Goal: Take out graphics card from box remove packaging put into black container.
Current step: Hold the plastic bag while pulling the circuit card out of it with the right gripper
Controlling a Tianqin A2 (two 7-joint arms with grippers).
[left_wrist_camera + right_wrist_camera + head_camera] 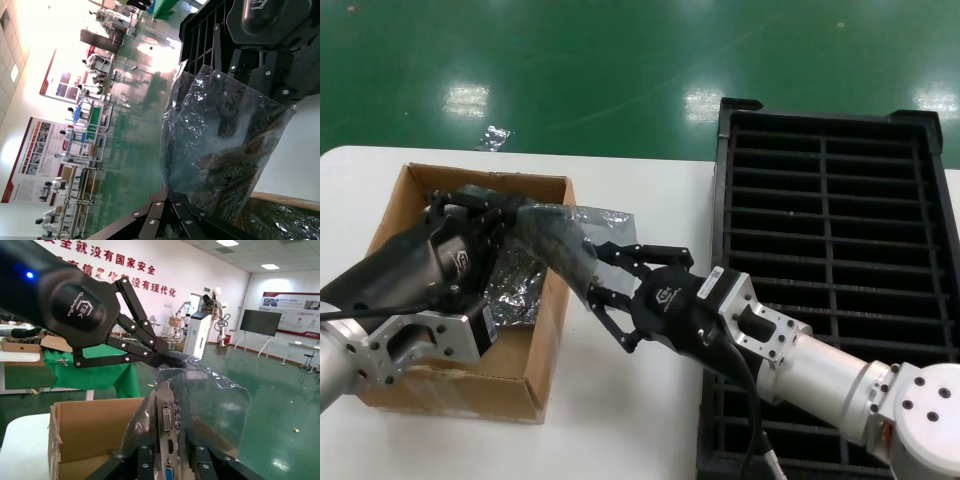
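The loose film of the packaging surrounds the card's bracket, so the robot's open right gripper should close on the bracket itself (167, 432) and pull the card out of the packaging.
The graphics card (166, 427) shows its silver bracket and ports and sits partly inside the translucent packaging (555, 235). It hangs slanted over the right wall of the cardboard box (420, 200). My left gripper (520, 212) is shut on the far end of the packaging (225, 140) above the box, pinching its edge at the left gripper (170, 194). My right gripper (598, 272) is open around the card's bracket end, and the right gripper (170, 446) has a finger on each side of the bracket. The black container (930, 130) lies on the right.
More crinkly silver plastic (515, 285) lies inside the box. A small scrap of plastic (492, 137) lies on the green floor beyond the white table (640, 400). My right arm reaches across the black container's near part.
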